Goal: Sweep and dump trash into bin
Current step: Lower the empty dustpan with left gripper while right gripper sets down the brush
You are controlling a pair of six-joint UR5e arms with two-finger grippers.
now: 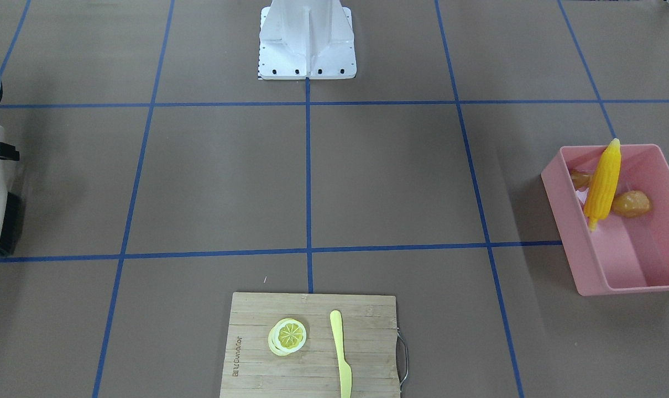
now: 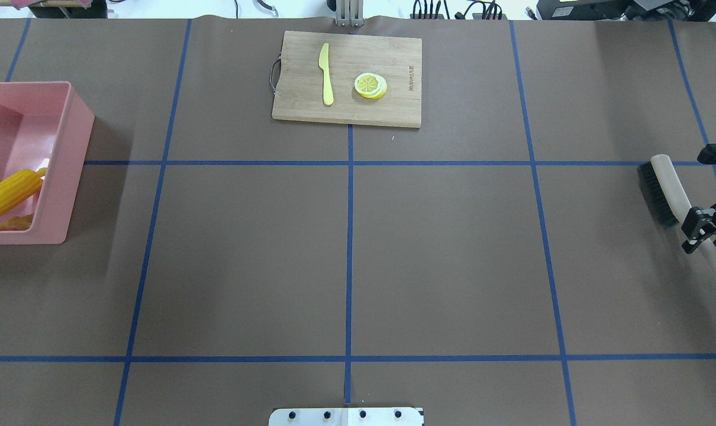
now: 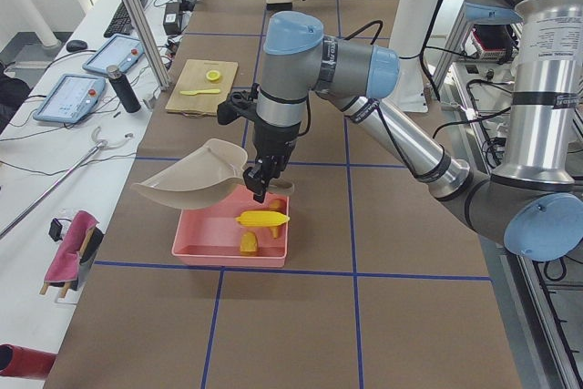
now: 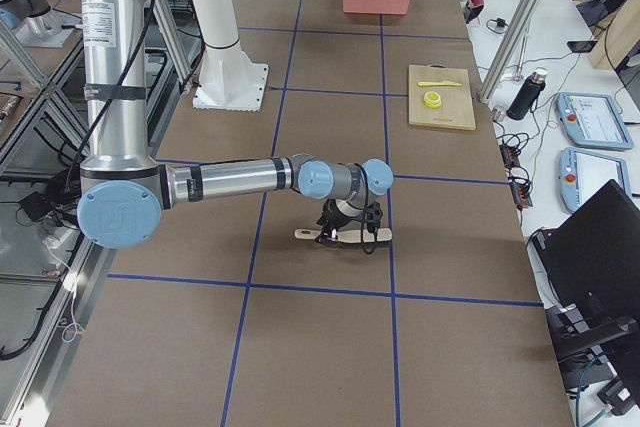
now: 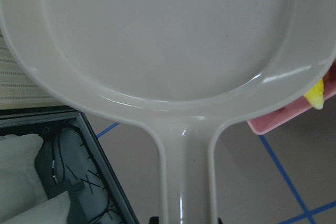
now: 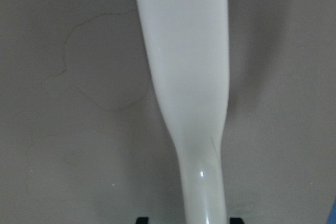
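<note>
Next, I set the white dustpan down with my left gripper and let go of it on the table (image 1: 365, 177), between the white base and the cutting board.
The pink bin (image 1: 589, 260) stands at the table's end on my left side; it also shows in the overhead view (image 2: 68, 165). Inside lie the yellow corn cob (image 1: 602, 182), propped on the rim, the ginger root (image 1: 579, 178) and the potato (image 1: 632, 203). My left gripper (image 3: 264, 179) is shut on the handle of the white dustpan (image 3: 191, 184), held tilted above the bin; the pan (image 5: 168, 35) looks empty. My right gripper (image 2: 704, 231) is opening around the handle of the brush (image 2: 668, 189), low over the table at the far right.
A wooden cutting board (image 2: 346, 106) at the table's far edge carries a lemon slice (image 2: 370, 85) and a yellow-green knife (image 2: 326, 74). The robot's white base (image 1: 307, 44) stands at the near middle edge.
</note>
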